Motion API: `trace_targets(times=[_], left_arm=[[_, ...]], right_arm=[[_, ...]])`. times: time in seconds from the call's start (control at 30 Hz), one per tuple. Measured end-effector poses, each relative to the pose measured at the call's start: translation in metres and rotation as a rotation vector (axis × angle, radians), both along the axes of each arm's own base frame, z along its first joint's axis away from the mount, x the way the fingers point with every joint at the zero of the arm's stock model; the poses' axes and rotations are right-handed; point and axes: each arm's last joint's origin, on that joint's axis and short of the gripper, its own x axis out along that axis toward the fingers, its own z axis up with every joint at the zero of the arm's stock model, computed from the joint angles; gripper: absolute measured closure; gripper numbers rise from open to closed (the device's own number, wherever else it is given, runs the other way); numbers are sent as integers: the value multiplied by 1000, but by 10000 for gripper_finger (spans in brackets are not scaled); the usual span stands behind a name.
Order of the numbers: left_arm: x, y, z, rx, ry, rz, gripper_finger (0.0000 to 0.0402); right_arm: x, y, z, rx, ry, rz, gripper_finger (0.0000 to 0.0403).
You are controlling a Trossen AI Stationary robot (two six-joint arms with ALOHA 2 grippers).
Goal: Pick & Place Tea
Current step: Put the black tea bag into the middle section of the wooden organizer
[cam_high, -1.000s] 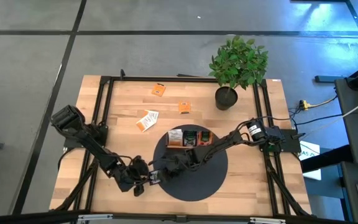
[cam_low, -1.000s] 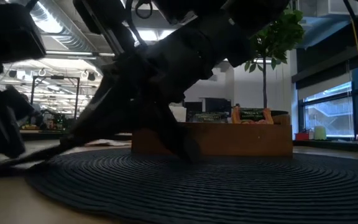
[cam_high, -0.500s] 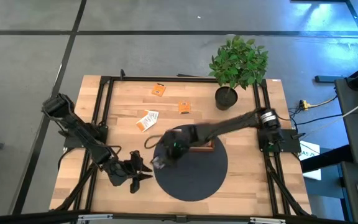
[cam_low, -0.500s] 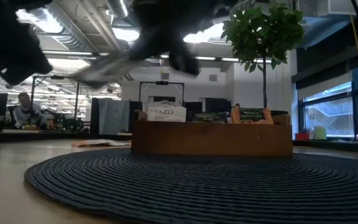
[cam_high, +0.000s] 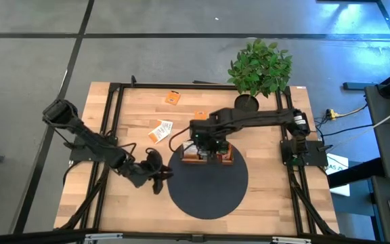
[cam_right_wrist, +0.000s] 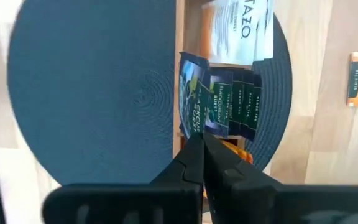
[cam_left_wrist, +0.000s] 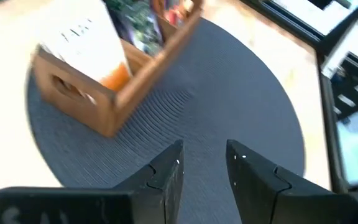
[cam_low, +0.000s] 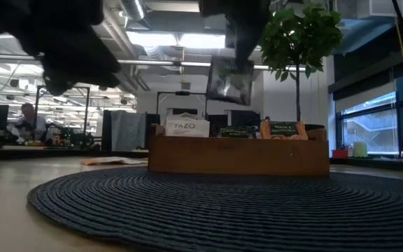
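Observation:
The robot's right gripper will set the dark tea sachet down between the dark green sachets and the tray's near side (cam_high: 208,158) (cam_right_wrist: 194,101).
A dark tea sachet (cam_right_wrist: 193,93) hangs under my right gripper (cam_right_wrist: 201,149), which is shut on it above the brown wooden tray (cam_high: 227,161). In the low view the sachet (cam_low: 231,80) hangs clear above the tray (cam_low: 238,157). White, dark green and orange sachets (cam_right_wrist: 236,102) stand in the tray. An orange sachet (cam_high: 172,97), another orange one (cam_high: 200,116) and a white-and-orange one (cam_high: 160,130) lie flat on the wood. My left gripper (cam_left_wrist: 204,163) is open, with nothing in it, above the round mat's left edge (cam_high: 156,177). My right gripper pinches the dark sachet by its top edge (cam_right_wrist: 194,132) between its two shut fingers. The fingers point down from above. The sachet hangs below them, lifted clear, over the tray's compartments.
The tray stands on the far part of a dark round woven mat (cam_high: 208,190). A potted plant (cam_high: 257,68) stands at the table's far right. A black frame rail (cam_high: 110,129) runs round the tabletop. Bare wood lies at the near left.
My right gripper has risen from the mat's near left part, beside my left gripper, and gone toward the far edge to above the tray. It has turned to point down, and the dark sachet now hangs under it. My left gripper has risen and moved a little toward the far edge, still by the mat's left edge.

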Motion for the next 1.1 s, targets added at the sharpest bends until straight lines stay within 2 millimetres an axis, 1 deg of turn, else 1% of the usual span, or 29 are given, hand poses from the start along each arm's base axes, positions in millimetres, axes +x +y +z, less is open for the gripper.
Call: trace_targets(times=[0.17,0.3,0.47,0.73,0.9,1.1], left_arm=[[6,12,0,5,0,50,286],[9,17,0,5,0,72,286],[10,19,0,5,0,83,286],[10,20,0,9,5,84,286],[9,19,-1,11,9,83,286],[9,20,-2,16,18,82,286]], right_arm=[[-1,-4,-31,-18,54,10,400],[-2,-9,-53,-25,76,-4,400],[-4,-11,-71,-25,88,-9,400],[1,-11,-74,-22,24,-8,393],[2,-11,-76,-15,26,-7,398],[2,-11,-75,-3,23,-10,395]])
